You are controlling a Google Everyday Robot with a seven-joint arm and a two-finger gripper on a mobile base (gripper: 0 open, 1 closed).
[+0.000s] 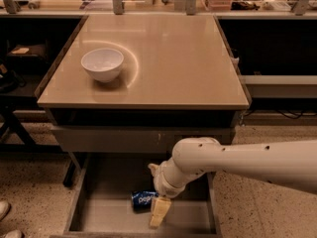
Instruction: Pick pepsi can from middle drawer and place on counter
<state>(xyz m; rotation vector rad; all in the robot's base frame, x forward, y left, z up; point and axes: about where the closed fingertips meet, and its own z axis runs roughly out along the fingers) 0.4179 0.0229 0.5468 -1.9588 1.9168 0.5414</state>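
Observation:
The arm-side end [152,199] of the pepsi can lying in the open middle drawer should be gripped by my gripper next.
The pepsi can [144,199] lies on its side on the floor of the open middle drawer [109,202], near the middle. My white arm reaches in from the right, and my gripper [157,212] hangs inside the drawer just right of the can, its pale fingers [158,210] pointing down and close beside the can's right end. I cannot tell whether it touches the can. The beige counter [168,58] lies above the drawer.
A white bowl [102,64] stands on the counter's left part. A grey drawer front [114,139] sits above the open drawer. A pale shelf with metal posts [148,4] runs along the back. A shoe tip [5,212] is at lower left.

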